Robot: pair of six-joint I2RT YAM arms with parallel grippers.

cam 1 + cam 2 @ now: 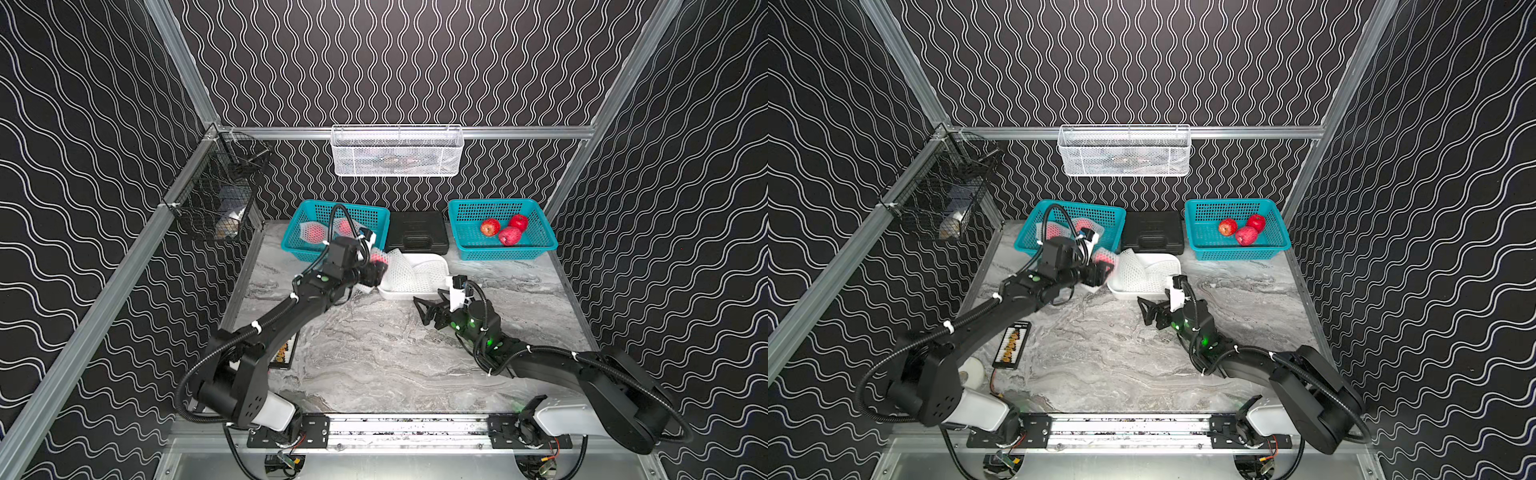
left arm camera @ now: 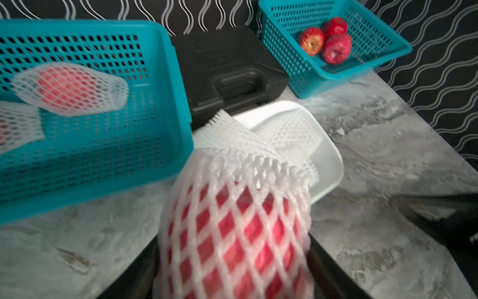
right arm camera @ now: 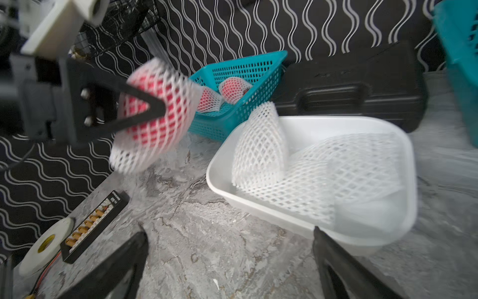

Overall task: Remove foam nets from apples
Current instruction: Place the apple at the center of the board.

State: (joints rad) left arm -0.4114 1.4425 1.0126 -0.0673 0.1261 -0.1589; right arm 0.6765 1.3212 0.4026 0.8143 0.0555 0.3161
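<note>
The robot's left gripper clamps the apple through its foam net, so it should put the apple down and pinch the net's loose end (image 3: 130,155) before pulling the net off.
My left gripper (image 1: 376,266) is shut on an apple in its foam net (image 2: 235,227), held above the table between the left teal basket (image 1: 291,245) and the white tub (image 1: 395,295). In the right wrist view the same netted apple (image 3: 155,116) sits between the black fingers (image 3: 144,106). Two more netted apples (image 1: 316,232) lie in the left basket. Empty foam nets (image 3: 323,170) fill the tub. Three bare apples (image 1: 510,236) rest in the right teal basket (image 1: 540,245). My right gripper (image 3: 229,240) stands open and empty over the table, just in front of the tub.
A black case (image 1: 417,232) lies between the two baskets at the back. A black wire basket (image 1: 216,195) hangs on the left rail and a white wire basket (image 1: 397,151) on the back wall. A connector strip (image 1: 1012,345) and a tape roll (image 1: 973,372) lie at the front left.
</note>
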